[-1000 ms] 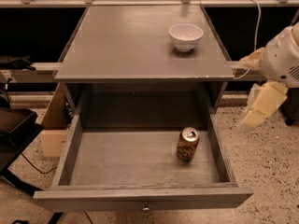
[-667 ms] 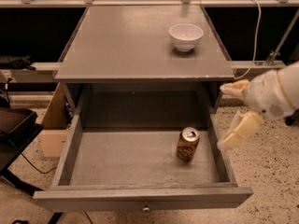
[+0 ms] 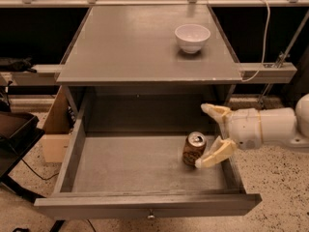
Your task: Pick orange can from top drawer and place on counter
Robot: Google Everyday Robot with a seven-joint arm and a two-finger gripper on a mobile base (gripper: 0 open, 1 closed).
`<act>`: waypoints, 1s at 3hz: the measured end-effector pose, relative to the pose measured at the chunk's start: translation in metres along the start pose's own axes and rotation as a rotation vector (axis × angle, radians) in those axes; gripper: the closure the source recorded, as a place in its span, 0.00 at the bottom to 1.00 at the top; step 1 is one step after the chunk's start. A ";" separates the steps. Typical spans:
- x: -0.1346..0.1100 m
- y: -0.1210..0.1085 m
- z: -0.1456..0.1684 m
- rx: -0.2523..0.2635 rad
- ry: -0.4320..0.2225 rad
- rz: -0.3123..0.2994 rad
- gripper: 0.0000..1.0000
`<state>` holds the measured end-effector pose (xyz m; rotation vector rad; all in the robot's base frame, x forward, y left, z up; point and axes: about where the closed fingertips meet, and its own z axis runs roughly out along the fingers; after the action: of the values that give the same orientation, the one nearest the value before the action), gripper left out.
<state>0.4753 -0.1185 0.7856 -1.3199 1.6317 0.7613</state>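
Next, my gripper moves to close its fingers around the middle of the orange can (image 3: 194, 152) that is standing in the top drawer, which is open.
The orange can (image 3: 193, 149) stands upright on the floor of the open top drawer (image 3: 145, 204), towards its right side. My gripper (image 3: 204, 137) reaches in from the right over the drawer's right wall, open, with its pale fingers (image 3: 216, 152) spread. One fingertip is right beside the can's lower right side and the other (image 3: 215, 111) is behind and above it. The can is not held. The counter (image 3: 140, 42) is the grey cabinet top above the drawer.
A white bowl (image 3: 192, 36) sits at the back right of the counter. A cardboard box (image 3: 55, 129) stands on the floor left of the cabinet. A dark object (image 3: 14, 134) is at the far left. A rail with a cable (image 3: 263, 71) runs behind the counter on the right.
My gripper has moved left and down from beside the cabinet into the drawer, and now sits next to the can. The can has not moved.
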 end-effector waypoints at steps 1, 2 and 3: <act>0.016 -0.013 0.014 0.039 -0.100 -0.036 0.00; 0.033 -0.024 0.021 0.070 -0.142 -0.064 0.00; 0.050 -0.030 0.024 0.079 -0.134 -0.069 0.00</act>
<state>0.5081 -0.1266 0.7325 -1.2355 1.4881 0.7211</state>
